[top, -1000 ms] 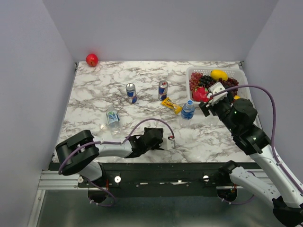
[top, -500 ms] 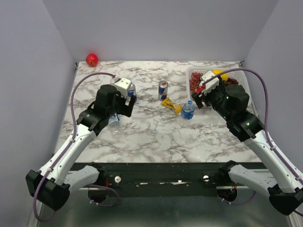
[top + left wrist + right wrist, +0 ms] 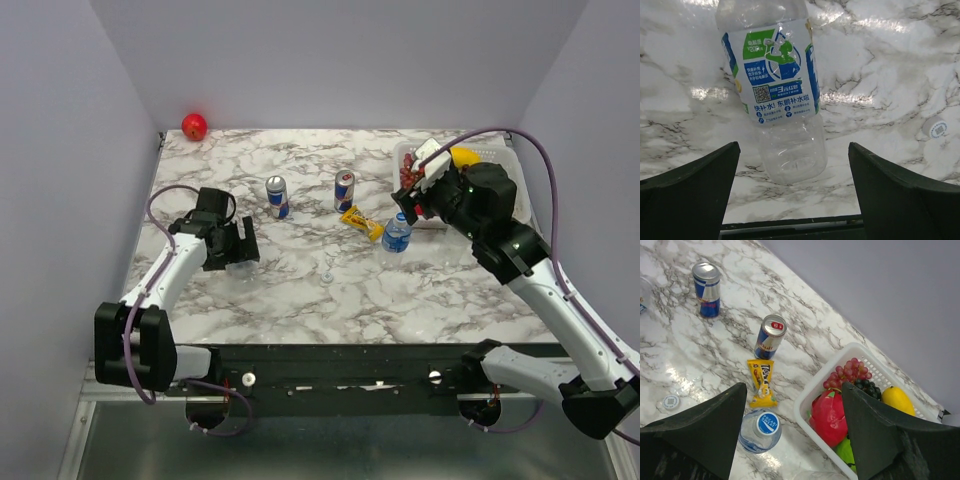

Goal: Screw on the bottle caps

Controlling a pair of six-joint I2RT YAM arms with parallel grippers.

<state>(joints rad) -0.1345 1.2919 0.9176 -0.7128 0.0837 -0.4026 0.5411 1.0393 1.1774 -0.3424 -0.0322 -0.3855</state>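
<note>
I should close my left gripper on the label's lower end (image 3: 241, 267) (image 3: 787, 112), just above the base of the clear bottle that is lying on its side.
A clear bottle (image 3: 775, 85) with a blue, green and white label lies on its side on the marble; its neck is out of view. My left gripper (image 3: 792, 147) is open, one finger on each side of the bottle's base, not touching it. In the top view the left gripper (image 3: 236, 250) covers most of that bottle (image 3: 241, 267). A whitish cap (image 3: 936, 127) lies loose to the right, also seen in the top view (image 3: 327, 275). A second bottle (image 3: 760, 430) stands upright with a blue cap (image 3: 766, 423) on it. My right gripper (image 3: 792, 387) is open and empty above it.
Two blue-and-silver cans (image 3: 277, 196) (image 3: 343, 189) stand at the back middle. A yellow snack packet (image 3: 361, 222) lies beside the upright bottle (image 3: 397, 233). A white basket (image 3: 807, 390) of fruit sits at the back right. A red ball (image 3: 194, 126) rests in the far left corner.
My left arm has swung from the table's near edge to the left side and come up over the lying bottle. My right gripper has moved a little back over the upright bottle.
</note>
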